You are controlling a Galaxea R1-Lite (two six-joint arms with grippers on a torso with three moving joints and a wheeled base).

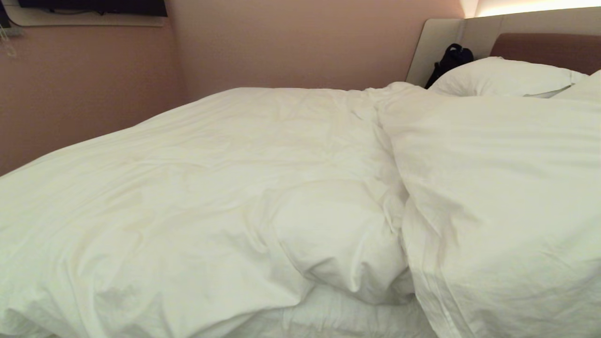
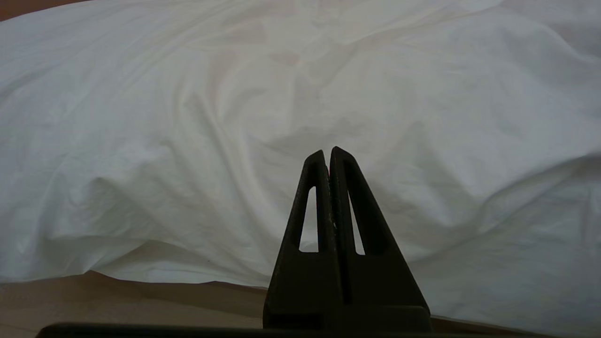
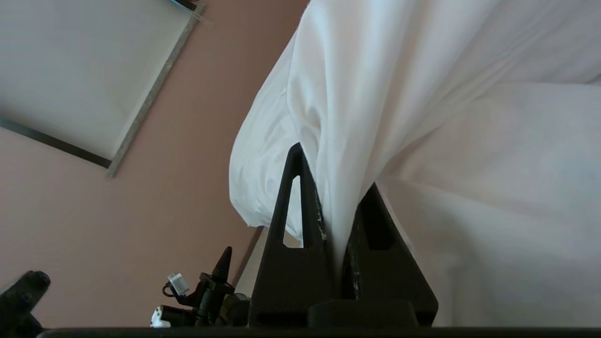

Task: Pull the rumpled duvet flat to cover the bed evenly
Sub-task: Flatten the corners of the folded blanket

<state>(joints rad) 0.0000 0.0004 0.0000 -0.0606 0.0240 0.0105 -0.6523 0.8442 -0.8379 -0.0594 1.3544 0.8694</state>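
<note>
The duvet's bunched fold, now lifted toward me, will be let go by my right gripper on the bed's near side (image 1: 589,252), in front of the white pillows.
The puffy white duvet (image 1: 211,188) lies creased over the bed, whose brown headboard (image 1: 544,47) shows at the far right. On the right, a large part of the duvet (image 1: 507,197) stands lifted and folded toward me. In the right wrist view my right gripper (image 3: 334,166) is shut on a bunched fold of the duvet (image 3: 422,94), the cloth running between its fingers. My left gripper (image 2: 327,152) is shut and holds nothing; it hangs low in front of the duvet's draped side (image 2: 188,141). Neither gripper shows in the head view.
White pillows (image 1: 502,77) rest at the headboard, with a black bag (image 1: 450,58) behind them. Pink walls close off the far side of the bed. A beige strip (image 2: 117,295) shows under the duvet's hanging edge. A framed panel (image 3: 70,70) hangs on the wall.
</note>
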